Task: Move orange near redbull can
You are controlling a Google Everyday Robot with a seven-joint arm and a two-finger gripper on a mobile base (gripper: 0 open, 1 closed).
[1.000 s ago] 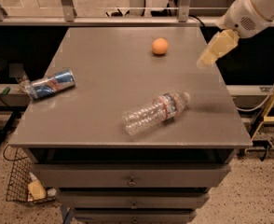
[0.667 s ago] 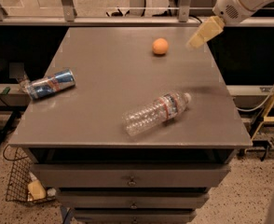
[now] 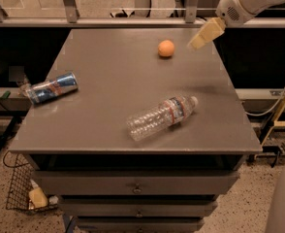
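Observation:
Next, I will grip the orange's middle (image 3: 166,48) to move it near the redbull can.
The orange (image 3: 166,48) is a small round fruit resting on the grey table (image 3: 108,106) near its far edge. The redbull can (image 3: 51,88) lies on its side at the table's left edge, blue and silver with red marks. My gripper (image 3: 204,34) hangs above the table's far right part, to the right of the orange and apart from it. It holds nothing that I can see.
A clear crinkled plastic water bottle (image 3: 162,116) lies on its side in the middle right of the table. The table has drawers below its front edge. A wire basket (image 3: 23,191) stands on the floor at the lower left. A railing runs behind the table.
My gripper has moved left and towards the far edge, closer to the orange. The orange, can and bottle have not moved.

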